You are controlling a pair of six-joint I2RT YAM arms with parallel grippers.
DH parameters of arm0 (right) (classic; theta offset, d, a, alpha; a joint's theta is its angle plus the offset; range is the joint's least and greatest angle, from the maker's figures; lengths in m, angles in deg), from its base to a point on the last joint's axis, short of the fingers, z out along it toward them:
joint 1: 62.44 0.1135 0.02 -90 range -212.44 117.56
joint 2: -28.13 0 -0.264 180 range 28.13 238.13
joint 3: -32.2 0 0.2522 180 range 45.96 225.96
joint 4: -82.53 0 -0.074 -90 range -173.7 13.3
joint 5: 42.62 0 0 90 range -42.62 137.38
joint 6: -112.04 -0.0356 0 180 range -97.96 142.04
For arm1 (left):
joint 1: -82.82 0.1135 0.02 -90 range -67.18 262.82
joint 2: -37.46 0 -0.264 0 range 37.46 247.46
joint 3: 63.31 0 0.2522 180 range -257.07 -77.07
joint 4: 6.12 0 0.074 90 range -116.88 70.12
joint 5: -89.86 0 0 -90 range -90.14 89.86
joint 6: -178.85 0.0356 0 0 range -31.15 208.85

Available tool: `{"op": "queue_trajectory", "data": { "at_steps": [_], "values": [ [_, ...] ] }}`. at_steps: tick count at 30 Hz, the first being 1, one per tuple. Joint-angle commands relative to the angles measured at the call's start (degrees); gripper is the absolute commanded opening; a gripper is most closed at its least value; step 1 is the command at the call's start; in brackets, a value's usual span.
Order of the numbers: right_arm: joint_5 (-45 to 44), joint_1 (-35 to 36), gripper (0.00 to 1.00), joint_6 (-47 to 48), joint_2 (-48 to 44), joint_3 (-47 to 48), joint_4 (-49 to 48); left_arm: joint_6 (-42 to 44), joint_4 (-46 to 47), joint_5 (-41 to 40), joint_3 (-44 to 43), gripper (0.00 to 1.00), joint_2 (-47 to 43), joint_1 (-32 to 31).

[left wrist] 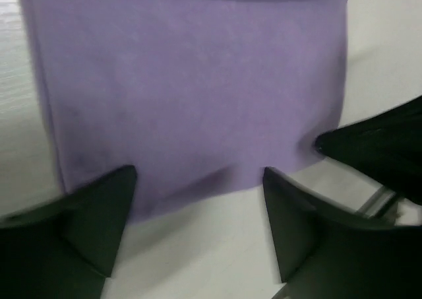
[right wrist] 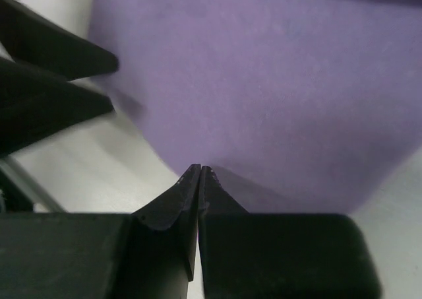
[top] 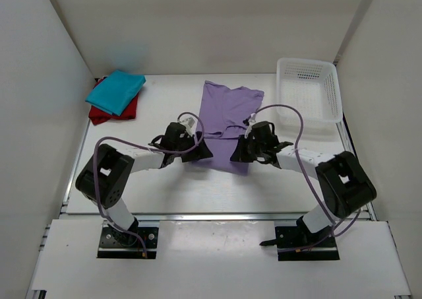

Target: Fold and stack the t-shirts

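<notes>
The far end of the lavender t-shirt slants toward the basket, so the robot should pull the t-shirt straight before the grippers take its near corners (top: 244, 171) and fold it.
The pale lavender t-shirt (top: 227, 111) lies flat in a long folded strip at the table's middle, and it also fills the left wrist view (left wrist: 191, 81) and the right wrist view (right wrist: 264, 68). My left gripper (top: 203, 151) is open, its jaws (left wrist: 198, 173) straddling the shirt's near hem. My right gripper (top: 239, 152) is shut, its tips (right wrist: 200, 168) hovering above the near hem with no cloth showing between them. The teal-blue t-shirt (top: 116, 91) lies folded on the deep red t-shirt (top: 99, 114) at the back left.
A white mesh basket (top: 333, 91) stands at the back right. White walls close in the table on three sides. The two grippers are close together at the lavender shirt's near end; the right one shows in the left wrist view (left wrist: 376, 147).
</notes>
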Motion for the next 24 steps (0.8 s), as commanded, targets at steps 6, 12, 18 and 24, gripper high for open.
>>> {"op": "queue_trajectory", "data": {
  "at_steps": [6,12,18,24],
  "values": [
    [-4.7,2.6,0.0,0.5,4.4,-3.1,-4.3,-1.9,6.8,0.7,7.3,0.3,-0.1,3.2],
    [-5.1,5.0,0.0,1.0,0.4,-12.9,-5.6,-2.8,7.9,-3.0,18.9,0.24,-8.6,-0.1],
    [-4.3,8.1,0.0,1.5,-8.3,-17.6,0.1,-5.6,6.9,-6.6,30.7,0.3,-23.7,-4.6],
    [-4.9,9.1,0.01,2.6,-12.9,-7.9,2.1,-2.3,-3.4,-6.7,26.0,0.4,-36.1,-1.5]
  ]
}}
